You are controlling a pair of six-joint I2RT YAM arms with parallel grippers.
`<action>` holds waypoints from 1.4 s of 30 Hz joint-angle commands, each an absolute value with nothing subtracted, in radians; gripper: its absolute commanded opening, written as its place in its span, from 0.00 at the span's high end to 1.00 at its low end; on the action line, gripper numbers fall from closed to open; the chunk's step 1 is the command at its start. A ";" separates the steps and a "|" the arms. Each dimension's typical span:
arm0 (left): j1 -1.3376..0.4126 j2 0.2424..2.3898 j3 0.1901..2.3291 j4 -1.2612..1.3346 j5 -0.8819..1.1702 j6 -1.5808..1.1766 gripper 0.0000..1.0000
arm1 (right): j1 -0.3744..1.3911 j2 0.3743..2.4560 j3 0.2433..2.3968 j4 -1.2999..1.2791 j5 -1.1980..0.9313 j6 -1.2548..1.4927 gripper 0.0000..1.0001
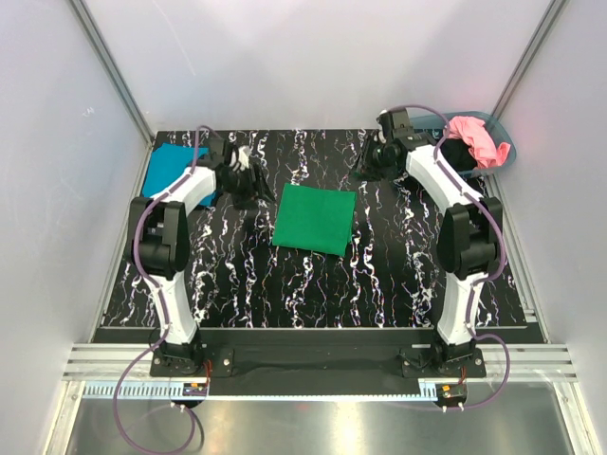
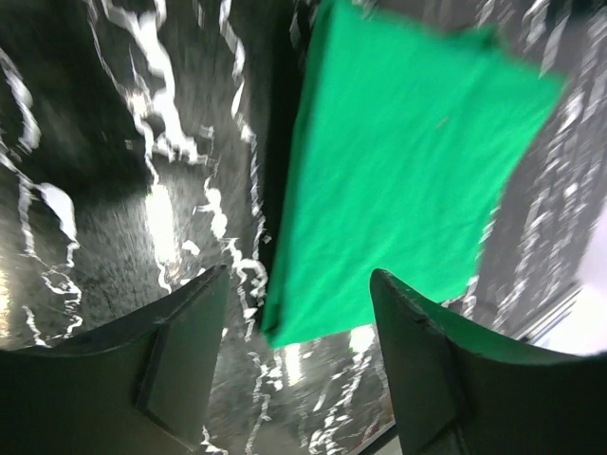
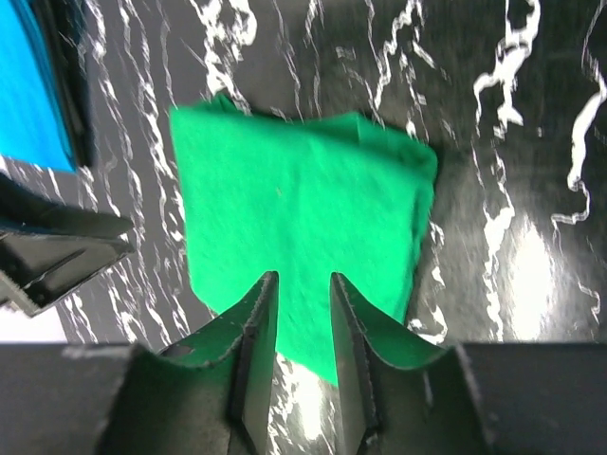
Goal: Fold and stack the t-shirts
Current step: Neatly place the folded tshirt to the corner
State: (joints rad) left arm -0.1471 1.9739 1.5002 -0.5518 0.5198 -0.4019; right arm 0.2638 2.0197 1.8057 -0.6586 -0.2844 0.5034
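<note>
I need to close my left gripper on the middle of the green t-shirt's edge point(image 1: 280, 218) point(image 2: 290, 216) that is toward the teal blue t-shirt.
A bright green t-shirt point(image 1: 315, 220) lies folded into a flat rectangle in the middle of the black marbled table point(image 1: 237, 284). It also shows in the left wrist view point(image 2: 408, 161) and the right wrist view point(image 3: 303, 209). My left gripper point(image 1: 248, 180) hovers off its left edge, jaws part open point(image 2: 299, 275) and empty. My right gripper point(image 1: 375, 156) hangs behind its far right corner, open by a narrow gap point(image 3: 303, 277) with nothing in it. A teal blue t-shirt point(image 1: 171, 169) lies folded at the back left point(image 3: 33, 85). A pink t-shirt point(image 1: 474, 140) sits crumpled over something black point(image 1: 457, 156) at the back right.
A grey-blue oval basket point(image 1: 503, 133) at the back right corner holds the pink and black cloth. White walls with metal rails close in the table on three sides. Both arm bases stand on the near rail.
</note>
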 commanded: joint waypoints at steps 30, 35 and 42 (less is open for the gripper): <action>-0.235 2.178 1.563 -0.619 0.457 -0.374 0.31 | 0.250 2.057 1.305 -0.359 -0.627 0.499 0.69; -0.235 2.191 1.579 -0.686 0.431 -0.327 0.31 | 0.247 2.095 1.307 -0.425 -0.595 0.431 0.69; -0.250 2.217 1.506 -0.600 0.480 -0.384 0.32 | 0.247 2.111 1.338 -0.442 -0.595 0.431 0.70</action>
State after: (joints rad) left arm -0.2337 2.1597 1.5650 -0.5701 0.5472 -0.3985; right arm 0.2497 2.0701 1.3167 -0.4068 -0.6426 0.4717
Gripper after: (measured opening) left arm 0.678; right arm 0.305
